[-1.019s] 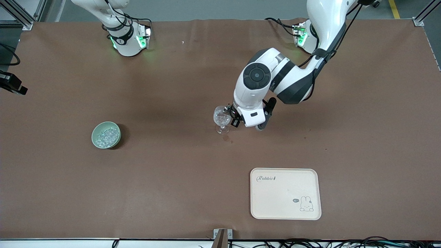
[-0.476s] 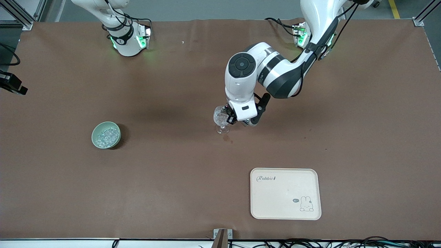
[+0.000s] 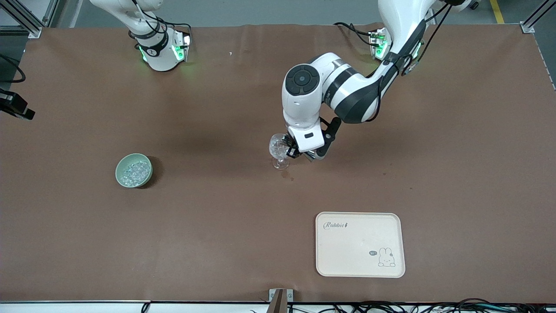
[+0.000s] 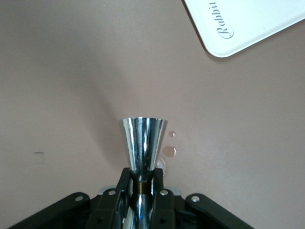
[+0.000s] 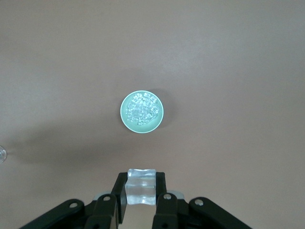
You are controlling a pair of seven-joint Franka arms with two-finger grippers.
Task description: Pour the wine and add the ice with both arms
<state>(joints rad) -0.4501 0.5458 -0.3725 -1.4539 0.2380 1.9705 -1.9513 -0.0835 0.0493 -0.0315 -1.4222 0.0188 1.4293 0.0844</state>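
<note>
My left gripper has the silvery jigger. It will let go of it on the cream tray [image 3: 375, 238] just short of the rabbit drawing.
My left gripper [image 3: 292, 151] is beside the bowl of the clear stemmed wine glass [image 3: 279, 151] at mid-table. In the left wrist view it [image 4: 141, 174] is shut on the waist of the silvery hourglass jigger [image 4: 142, 142]; no liquid shows in it. My right gripper shows partly at the left edge of the front view. In the right wrist view it [image 5: 141, 185] is high over the pale green bowl [image 5: 125, 121] and shut on a clear ice cube [image 5: 141, 185]. The bowl [image 3: 119, 176] holds several ice chunks [image 3: 134, 171], toward the right arm's end of the table.
A cream rabbit tray [image 3: 339, 252] lies nearer to the front camera than the glass, toward the left arm's end; its corner shows in the left wrist view [image 4: 248, 24]. Small wet drops [image 4: 169, 150] mark the brown table [image 3: 217, 226] by the glass foot.
The left arm's wrist and forearm have swung toward the right arm's end and the bases, while its gripper stayed at the glass. Bowl, glass and tray have not moved.
</note>
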